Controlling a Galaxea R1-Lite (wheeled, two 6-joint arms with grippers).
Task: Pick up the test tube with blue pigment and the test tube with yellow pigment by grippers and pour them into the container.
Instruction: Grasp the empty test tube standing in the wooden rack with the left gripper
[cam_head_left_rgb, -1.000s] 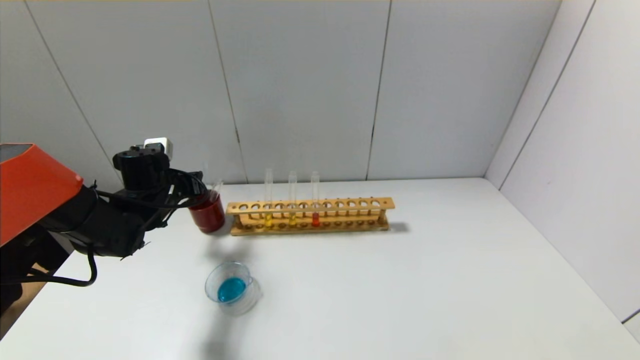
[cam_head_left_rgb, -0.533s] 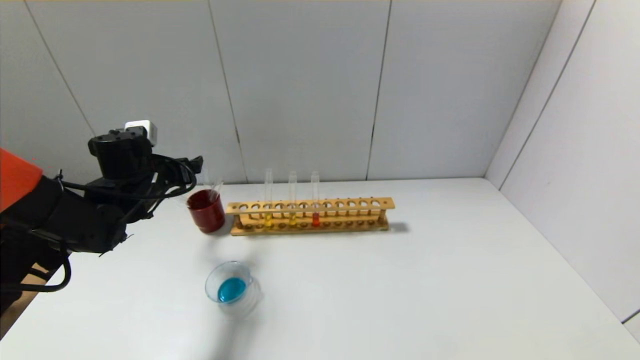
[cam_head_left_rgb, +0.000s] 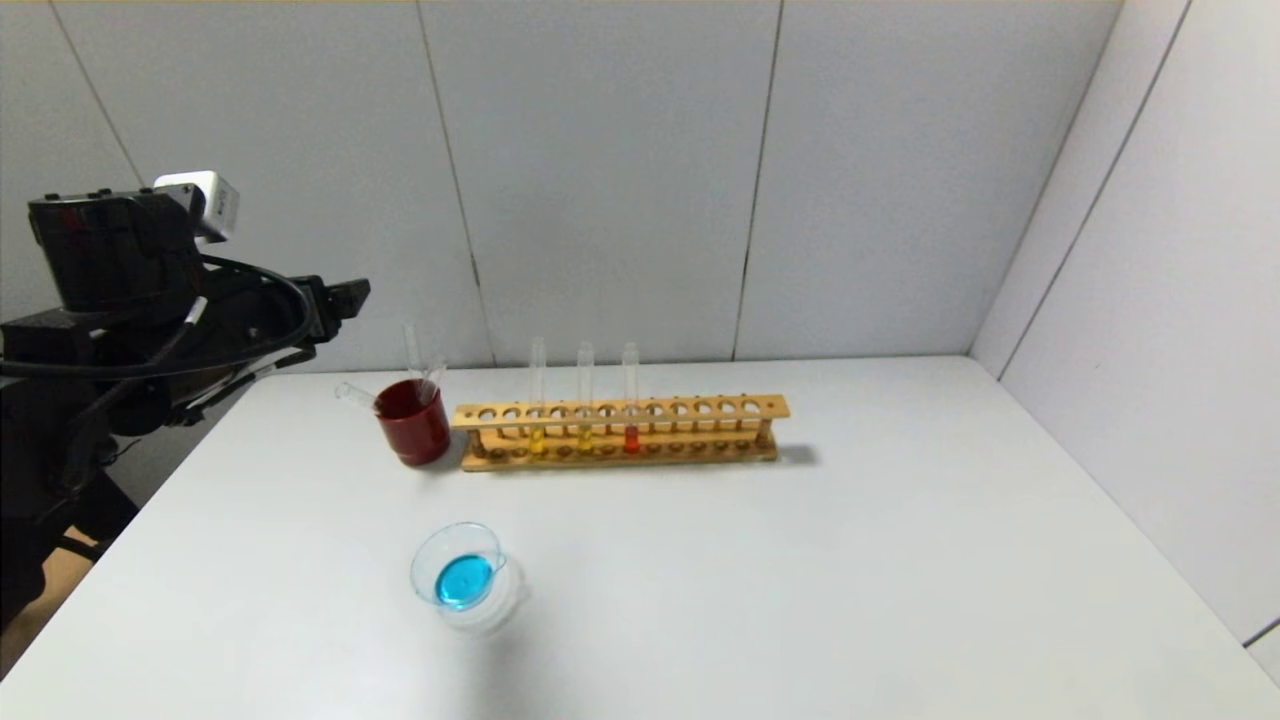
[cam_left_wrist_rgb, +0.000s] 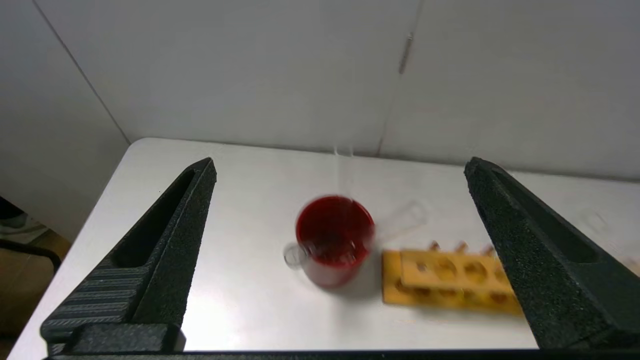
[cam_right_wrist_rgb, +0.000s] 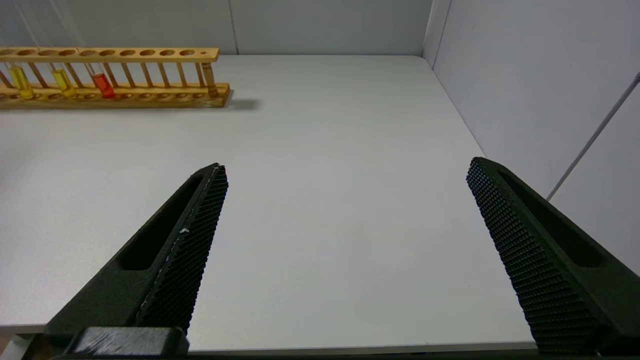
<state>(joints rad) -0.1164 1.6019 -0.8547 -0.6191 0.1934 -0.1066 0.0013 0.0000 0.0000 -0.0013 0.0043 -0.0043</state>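
Observation:
Next, I grab the test tube with yellow pigment nearest the dark red cup with my left gripper by the tube's middle (cam_head_left_rgb: 537, 391), just above the wooden rack.
Two test tubes with yellow pigment (cam_head_left_rgb: 537, 438) (cam_head_left_rgb: 585, 438) stand in the wooden rack (cam_head_left_rgb: 700, 408), beside a red-orange one (cam_head_left_rgb: 631, 437); they also show in the right wrist view (cam_right_wrist_rgb: 21, 82). No tube with blue pigment shows. The clear glass container (cam_head_left_rgb: 462, 578) holds blue liquid at the table's front left. My left gripper (cam_head_left_rgb: 348, 293) (cam_left_wrist_rgb: 343, 164) is open and empty, raised left of the red cup. My right gripper (cam_right_wrist_rgb: 347, 165) is open and empty over bare table at the right, outside the head view.
An opaque dark red cup (cam_head_left_rgb: 412, 425) (cam_left_wrist_rgb: 334, 235) stands at the rack's left end with empty clear tubes (cam_head_left_rgb: 352, 392) leaning out of it. The rack (cam_left_wrist_rgb: 450, 280) lies along the back of the white table (cam_head_left_rgb: 800, 580). Grey walls close the back and right.
My left gripper has drawn back from the red cup, up and to the left. An empty tube leaning out of the cup's left side now shows.

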